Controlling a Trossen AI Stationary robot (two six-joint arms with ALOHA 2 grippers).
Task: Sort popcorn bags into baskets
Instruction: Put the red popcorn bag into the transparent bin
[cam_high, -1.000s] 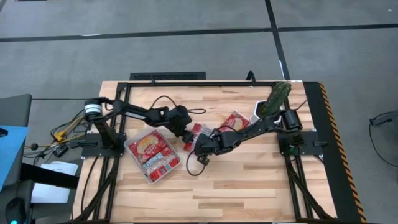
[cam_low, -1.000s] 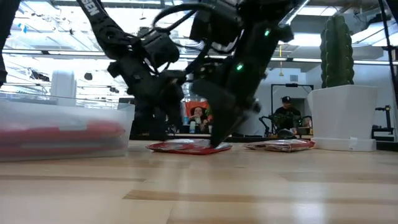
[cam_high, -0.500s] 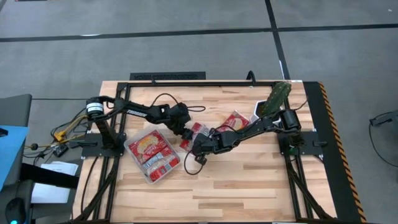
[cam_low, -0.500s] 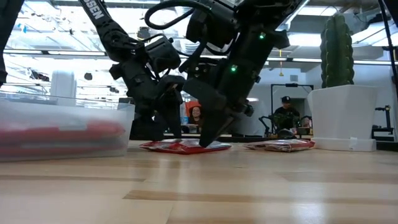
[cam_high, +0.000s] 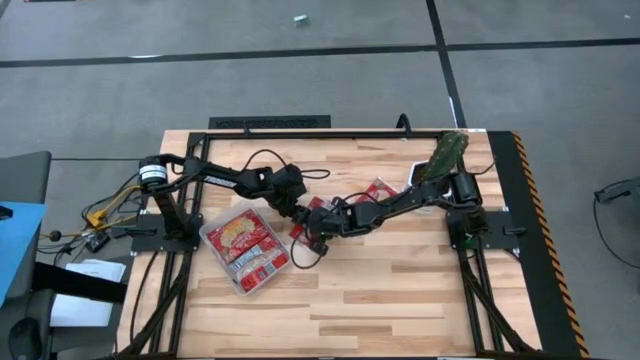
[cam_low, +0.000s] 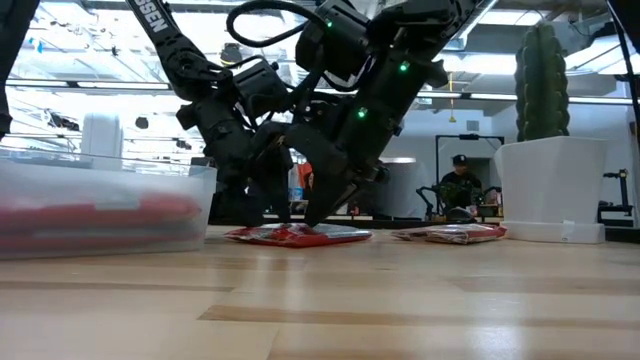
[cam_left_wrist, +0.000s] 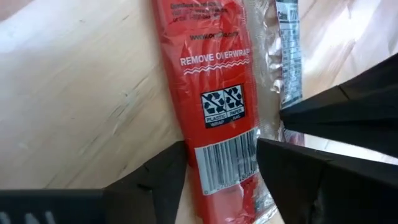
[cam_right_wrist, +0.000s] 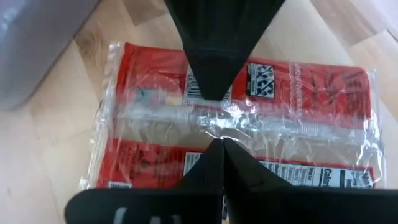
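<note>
The packet beneath the robot's grippers lies flat on the wood, so next the left gripper pinches its barcode side (cam_left_wrist: 226, 163) while the right gripper presses its clear seam down.
One red popcorn packet (cam_high: 322, 208) lies flat in mid-table, printed back up, with a clear seam along its middle. Both grippers stand on it. My left gripper (cam_left_wrist: 221, 165) is open and straddles the packet's barcode end (cam_left_wrist: 227, 149); it shows in the high view (cam_high: 298, 213). My right gripper (cam_right_wrist: 219, 146) is shut, its tip on the seam beside the left one (cam_high: 318, 224). A second packet (cam_high: 380, 189) lies flat toward the right. The clear tub (cam_high: 207, 237) stands left of the grippers and holds several packets. My left gripper comes down slanting from the table's left. One finger (cam_left_wrist: 165, 177) stands at the packet's red long edge, the other (cam_left_wrist: 292, 168) on the clear seam strip (cam_left_wrist: 270, 134). The packet lies flat on the table; I cannot tell whether the pads touch it. My right gripper presses its shut fingertips (cam_right_wrist: 208, 171) down on the packet's clear middle seam (cam_right_wrist: 239, 130), slanting down from the table's right. The packet stays flat on the wood (cam_low: 300, 235).
A white pot with a green cactus (cam_low: 550, 190) stands at the far right corner (cam_high: 445, 155). The tub's wall (cam_low: 100, 215) is close on the left of the grippers. Bare wood lies along the near side. People sit in the room behind the table.
My left gripper has come down onto the packet's end. My right gripper has slid across the packet toward the left gripper and the far edge, staying shut. The packet has stayed flat on the table.
</note>
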